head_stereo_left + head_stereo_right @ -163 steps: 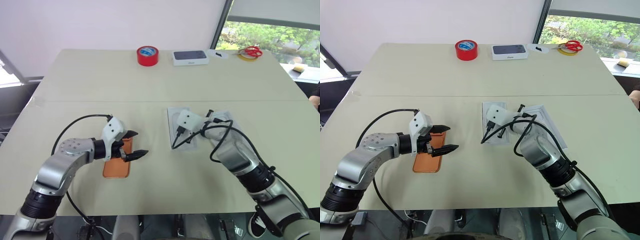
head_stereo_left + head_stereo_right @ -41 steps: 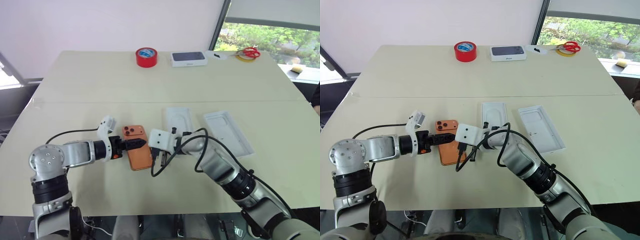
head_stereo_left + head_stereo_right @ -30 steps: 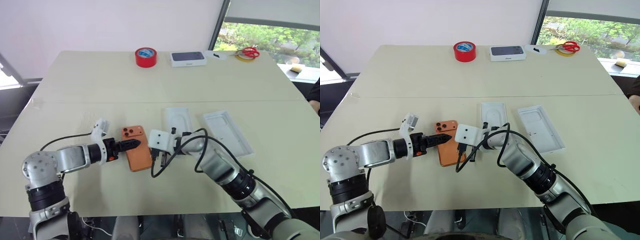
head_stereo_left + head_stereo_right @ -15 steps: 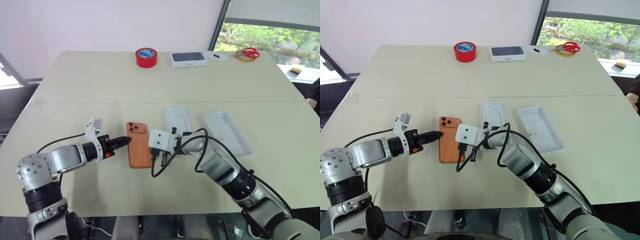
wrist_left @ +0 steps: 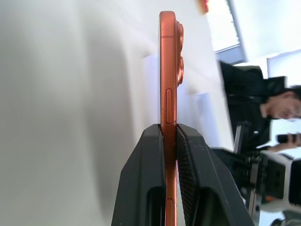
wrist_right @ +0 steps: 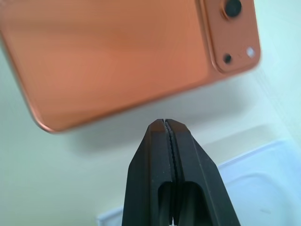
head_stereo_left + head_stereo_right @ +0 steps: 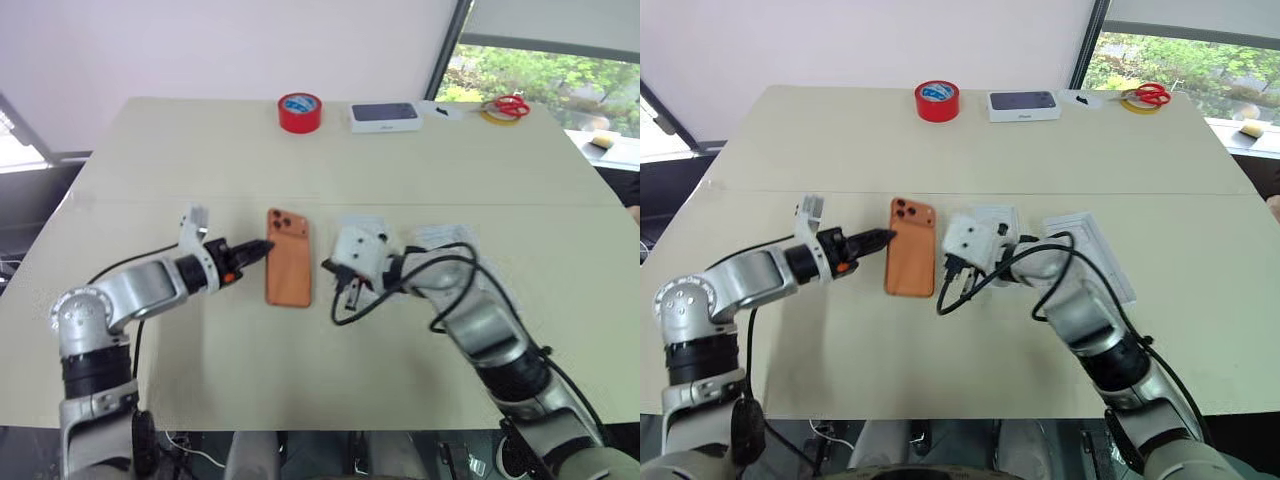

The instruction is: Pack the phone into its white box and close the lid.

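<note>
Next, I lower the phone with my left gripper and let it go inside the white box [image 7: 369, 259] beneath my right gripper's wrist, beside the lid. The phone still hangs a little above the table.
The copper-orange phone [image 7: 288, 262] hangs a little above the table, back up, camera block at its far end. My left gripper [image 7: 264, 249] is shut on its left long edge; the left wrist view shows the phone [image 5: 168, 70] edge-on between the two black fingers [image 5: 149, 160]. My right gripper [image 7: 329, 268] is shut on nothing, its tip just short of the phone's [image 6: 117, 52] right edge. The white box [image 7: 996, 213] lies behind the right wrist, mostly hidden. The lid [image 7: 1102, 255] lies to its right, recess up, partly under the arm.
Along the table's far edge stand a red tape roll [image 7: 299, 111], a sealed white box with a dark top [image 7: 384, 116] and red-handled scissors on a yellow roll [image 7: 505, 105]. A person [image 5: 263, 106] stands beyond the table in the left wrist view.
The camera has shifted. My left gripper has shut on the phone's edge and lifted it, turning it straight. The right gripper has risen and drawn slightly right of the phone.
</note>
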Robot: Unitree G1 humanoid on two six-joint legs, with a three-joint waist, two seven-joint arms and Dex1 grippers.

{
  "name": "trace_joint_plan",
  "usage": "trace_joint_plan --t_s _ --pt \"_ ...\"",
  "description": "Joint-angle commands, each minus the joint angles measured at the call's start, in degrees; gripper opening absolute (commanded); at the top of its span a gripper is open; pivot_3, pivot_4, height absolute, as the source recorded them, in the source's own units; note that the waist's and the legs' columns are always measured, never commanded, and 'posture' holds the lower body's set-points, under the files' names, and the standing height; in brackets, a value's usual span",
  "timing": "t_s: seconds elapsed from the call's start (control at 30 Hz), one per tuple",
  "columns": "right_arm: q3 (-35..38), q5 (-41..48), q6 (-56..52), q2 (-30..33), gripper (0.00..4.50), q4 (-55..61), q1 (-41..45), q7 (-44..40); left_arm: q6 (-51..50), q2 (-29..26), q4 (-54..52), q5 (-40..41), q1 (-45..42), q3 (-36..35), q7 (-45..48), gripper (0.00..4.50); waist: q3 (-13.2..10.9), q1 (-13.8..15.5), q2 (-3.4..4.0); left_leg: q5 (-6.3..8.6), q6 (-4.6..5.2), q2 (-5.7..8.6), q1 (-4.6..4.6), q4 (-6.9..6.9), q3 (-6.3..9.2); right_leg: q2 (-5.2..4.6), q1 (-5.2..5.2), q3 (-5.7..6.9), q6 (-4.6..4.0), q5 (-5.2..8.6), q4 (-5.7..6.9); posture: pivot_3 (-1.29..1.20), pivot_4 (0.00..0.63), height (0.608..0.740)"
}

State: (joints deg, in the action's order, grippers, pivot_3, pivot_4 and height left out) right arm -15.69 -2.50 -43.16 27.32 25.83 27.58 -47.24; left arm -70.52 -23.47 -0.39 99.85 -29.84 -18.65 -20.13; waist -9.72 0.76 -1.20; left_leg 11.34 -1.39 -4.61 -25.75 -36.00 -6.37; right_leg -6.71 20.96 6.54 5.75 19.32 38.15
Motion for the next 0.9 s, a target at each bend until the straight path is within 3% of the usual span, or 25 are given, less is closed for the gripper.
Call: trace_joint_plan --t_s 0.03,0.23,0.37,0.6,0.9 --pt "10.02 4.6 -0.13 1.67 0.0 4.67 -2.85 1.26 3.77 3.32 1.35 -1.19 -4.2 3.79 2.03 0.2 -0.01 0.15 -0.02 0.0 0.0 0.01 -0.03 -0.01 0.0 0.0 -0.01 0.0 0.0 0.0 -0.03 0.0 0.15 0.73" --pt "27.92 17.38 -4.42 5.67 0.0 9.47 -12.14 -2.11 8.02 11.22 8.49 -12.48 -9.79 9.54 7.07 0.2 -0.06 0.22 -0.09 -0.1 -0.15 0.07 -0.11 -0.01 -0.04 0.0 -0.02 0.02 0.03 0.0 -0.11 0.0 0.15 0.73" --pt "34.79 23.26 -6.72 7.57 0.0 12.49 -17.14 -2.09 8.54 14.45 11.78 -19.15 -11.55 11.77 10.82 0.2 -0.08 -0.14 -0.08 -0.1 -0.15 0.02 -0.1 0.08 -0.04 0.06 0.06 0.01 0.03 0.0 -0.11 0.0 0.15 0.73" --pt "37.7 25.76 -5.5 10.51 0.0 14.21 -24.29 0.84 9.32 18.62 15.41 -28.42 -12.66 12.5 15.17 0.2 -0.12 -0.01 -0.1 0.01 0.04 0.01 -0.15 0.02 -0.02 0.08 0.09 0.01 0.03 0.0 -0.11 0.0 0.15 0.73" --pt "36.32 26.79 -3.5 11.87 0.0 13.8 -25.92 3.63 6.95 21.96 14.93 -32.77 -11.61 10.97 16.16 0.2 -0.12 0.09 -0.1 0.02 0.06 0.01 -0.17 -0.01 0.04 0.08 0.06 0.03 0.03 0.0 -0.11 0.0 0.15 0.73"
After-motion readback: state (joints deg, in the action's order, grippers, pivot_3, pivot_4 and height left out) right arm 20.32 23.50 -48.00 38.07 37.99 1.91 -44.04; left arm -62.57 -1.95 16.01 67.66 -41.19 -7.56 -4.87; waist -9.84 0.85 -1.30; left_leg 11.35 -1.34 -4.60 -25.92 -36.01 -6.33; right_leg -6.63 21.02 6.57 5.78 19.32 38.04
